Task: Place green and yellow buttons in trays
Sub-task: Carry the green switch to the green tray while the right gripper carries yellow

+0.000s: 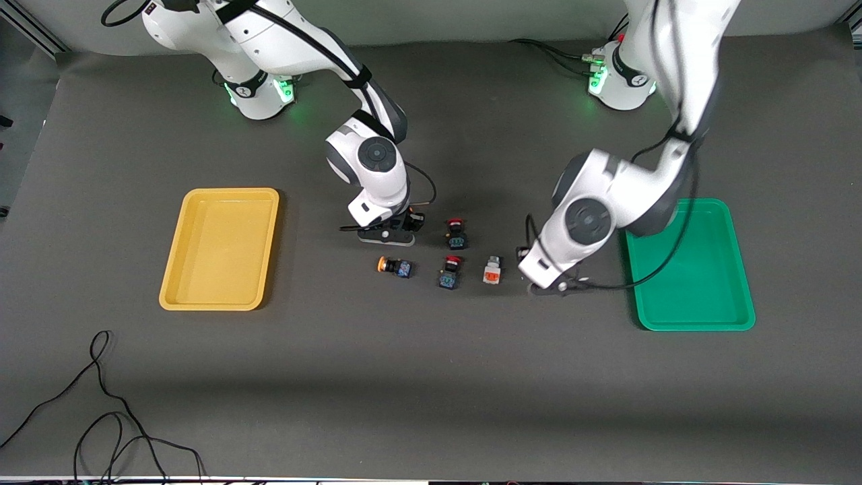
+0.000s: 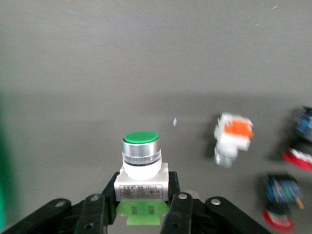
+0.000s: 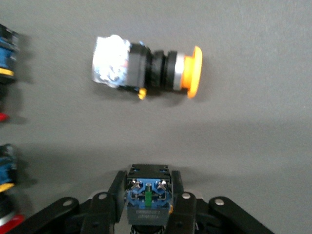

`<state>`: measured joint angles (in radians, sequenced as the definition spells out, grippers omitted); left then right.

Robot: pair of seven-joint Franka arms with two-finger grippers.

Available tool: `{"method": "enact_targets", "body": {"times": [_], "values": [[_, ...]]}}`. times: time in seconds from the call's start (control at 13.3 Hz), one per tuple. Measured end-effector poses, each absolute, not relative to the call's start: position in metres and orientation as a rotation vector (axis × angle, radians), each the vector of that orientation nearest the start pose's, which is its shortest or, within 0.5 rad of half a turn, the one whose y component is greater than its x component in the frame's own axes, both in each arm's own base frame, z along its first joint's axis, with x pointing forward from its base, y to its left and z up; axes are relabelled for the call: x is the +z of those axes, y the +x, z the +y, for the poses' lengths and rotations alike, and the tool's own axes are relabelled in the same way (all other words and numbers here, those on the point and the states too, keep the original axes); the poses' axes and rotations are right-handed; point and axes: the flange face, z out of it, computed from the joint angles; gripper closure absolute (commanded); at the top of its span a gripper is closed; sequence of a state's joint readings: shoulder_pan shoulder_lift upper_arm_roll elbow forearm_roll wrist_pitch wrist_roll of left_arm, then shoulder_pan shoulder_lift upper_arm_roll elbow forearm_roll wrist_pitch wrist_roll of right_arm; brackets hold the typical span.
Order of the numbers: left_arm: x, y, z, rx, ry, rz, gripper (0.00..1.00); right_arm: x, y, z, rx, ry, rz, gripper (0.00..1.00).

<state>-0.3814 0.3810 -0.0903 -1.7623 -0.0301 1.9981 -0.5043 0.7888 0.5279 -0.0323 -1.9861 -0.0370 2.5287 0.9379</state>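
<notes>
My left gripper is at work on the green-capped button, now held well above the table beside the green tray. It will let go of it near the middle of the green tray (image 1: pixel 708 267), a bit toward the tray's outer edge.
My left gripper (image 2: pixel 142 196) is shut on a white button with a green cap (image 2: pixel 141 155), well above the table beside the green tray (image 1: pixel 693 283); in the front view the hand (image 1: pixel 553 284) hides the button. My right gripper (image 3: pixel 147 194) is shut on a black-and-blue switch (image 3: pixel 147 197) whose cap is hidden; it is low over the table (image 1: pixel 387 236). A yellow-capped button (image 1: pixel 394 267) lies on its side just nearer the front camera, and also shows in the right wrist view (image 3: pixel 146 70). A white button with an orange-red face (image 1: pixel 492 270) lies beside the left gripper (image 2: pixel 233 139). The yellow tray (image 1: pixel 222 249) holds nothing.
Two red-capped black-and-blue switches (image 1: pixel 456 233) (image 1: pixel 450 272) stand between the two grippers. A loose black cable (image 1: pixel 101 404) lies on the table near the front camera at the right arm's end.
</notes>
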Motion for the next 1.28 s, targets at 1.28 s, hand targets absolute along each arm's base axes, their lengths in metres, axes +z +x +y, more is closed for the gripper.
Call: {"method": "enact_targets", "body": {"times": [1.28], "values": [[0.348, 0.592, 0.101, 0.241, -3.106, 0.183, 1.0, 0.382, 0.58, -0.016, 0.121, -3.174, -0.261, 0.69]]}}
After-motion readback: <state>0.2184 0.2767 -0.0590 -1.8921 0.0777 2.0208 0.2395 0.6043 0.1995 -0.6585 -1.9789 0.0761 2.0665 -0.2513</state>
